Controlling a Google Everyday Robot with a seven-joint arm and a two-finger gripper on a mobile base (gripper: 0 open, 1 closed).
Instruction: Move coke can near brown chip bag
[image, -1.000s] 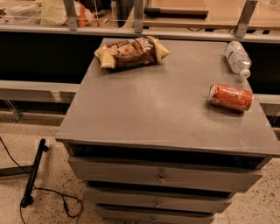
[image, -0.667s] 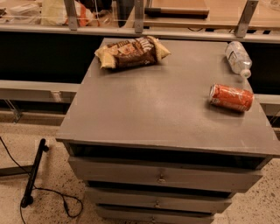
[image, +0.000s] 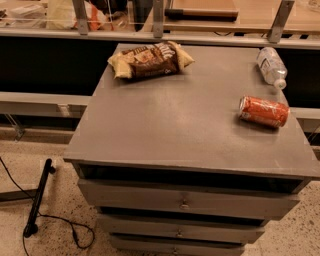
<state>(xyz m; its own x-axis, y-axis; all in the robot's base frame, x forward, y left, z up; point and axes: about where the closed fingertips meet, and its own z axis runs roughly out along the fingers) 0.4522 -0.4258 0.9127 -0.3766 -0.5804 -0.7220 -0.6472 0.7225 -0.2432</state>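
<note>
Next, my gripper closes on the end (image: 280, 114) of the coke can that is farther from the brown chip bag, opposite the can's silver rim.
The coke can (image: 263, 111) lies on its side near the right edge of the grey cabinet top (image: 185, 125), silver rim facing left. The brown chip bag (image: 150, 60) lies at the back left of the same top, dark brown with tan-yellow ends. They are far apart, roughly a bag's length and a half. The gripper is not in view in the camera view.
A clear plastic water bottle (image: 271, 67) lies at the back right, just behind the can. The cabinet has drawers (image: 185, 202) below. A black pole with a cable (image: 39, 197) lies on the floor at left. A rail and wooden counter (image: 160, 20) run behind.
</note>
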